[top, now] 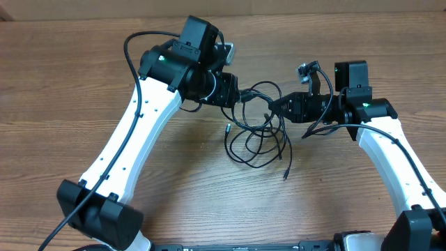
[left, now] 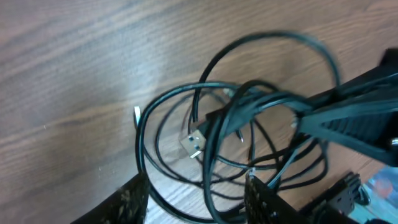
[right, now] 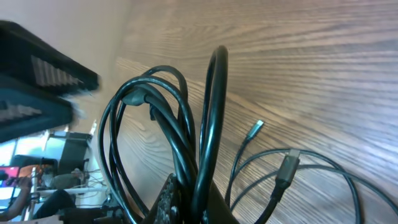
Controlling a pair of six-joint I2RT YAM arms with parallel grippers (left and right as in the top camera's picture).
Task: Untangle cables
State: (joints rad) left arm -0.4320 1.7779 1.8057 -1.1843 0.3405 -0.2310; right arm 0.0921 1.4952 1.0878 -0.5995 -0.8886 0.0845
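Observation:
My right gripper is pinching many loops in one tight bundle, so my left gripper will grip the loops (left: 210,155) around the silver plug and pull them away.
The cables (top: 255,146) form a loose black tangle at the table's middle, partly lifted between the two grippers. My right gripper (top: 274,106) is shut on a bundle of strands; in the right wrist view the loops (right: 214,93) rise straight out of its closed fingers (right: 180,199). My left gripper (top: 242,96) stands open just left of it, and several loops (left: 214,134) pass between its spread fingers (left: 134,199). A silver plug (left: 194,142) hangs inside the coils. Other plug ends (top: 228,127) (top: 286,171) lie on the wood.
The wooden table (top: 83,84) carries only the tangle. The right arm's own thicker cable (top: 390,132) runs along its white link. The left arm's cable (top: 132,42) arcs above its elbow. The two grippers are only a few centimetres apart.

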